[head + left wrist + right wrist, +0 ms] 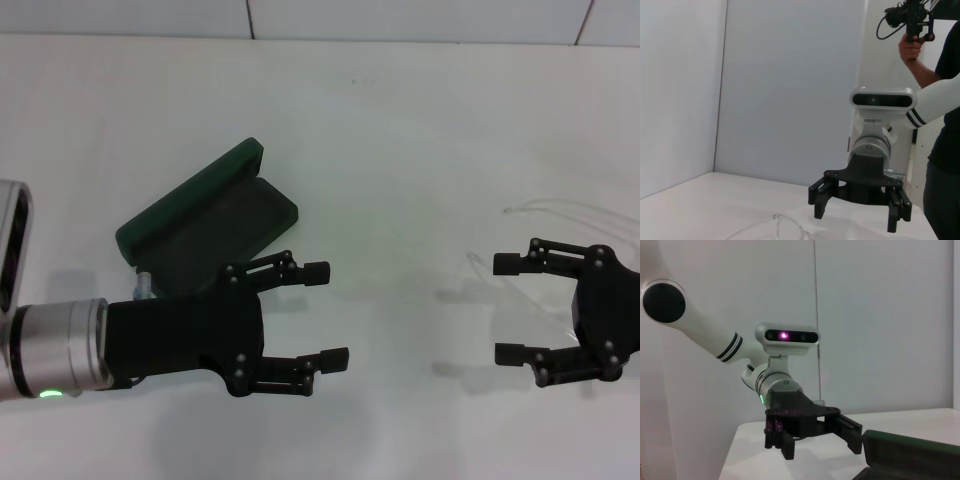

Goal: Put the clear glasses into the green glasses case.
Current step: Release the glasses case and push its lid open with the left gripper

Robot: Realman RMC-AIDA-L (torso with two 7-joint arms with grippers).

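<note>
Next, my left gripper goes to the middle of the raised lid (190,192) on the green glasses case and closes there.
The green glasses case (215,220) lies open at the left of the white table, its lid raised toward the far side; it also shows in the right wrist view (910,455). My left gripper (325,315) hovers open just right of and nearer than the case, with nothing between its fingers. The clear glasses (575,208) lie faintly visible at the right, partly under my right gripper (510,308), which stands open above them. The left wrist view shows the right gripper (855,219) over the glasses (785,230). The right wrist view shows the left gripper (821,449).
The white table (400,130) runs back to a white wall. A person holding a camera (940,100) stands behind the right arm, off the table.
</note>
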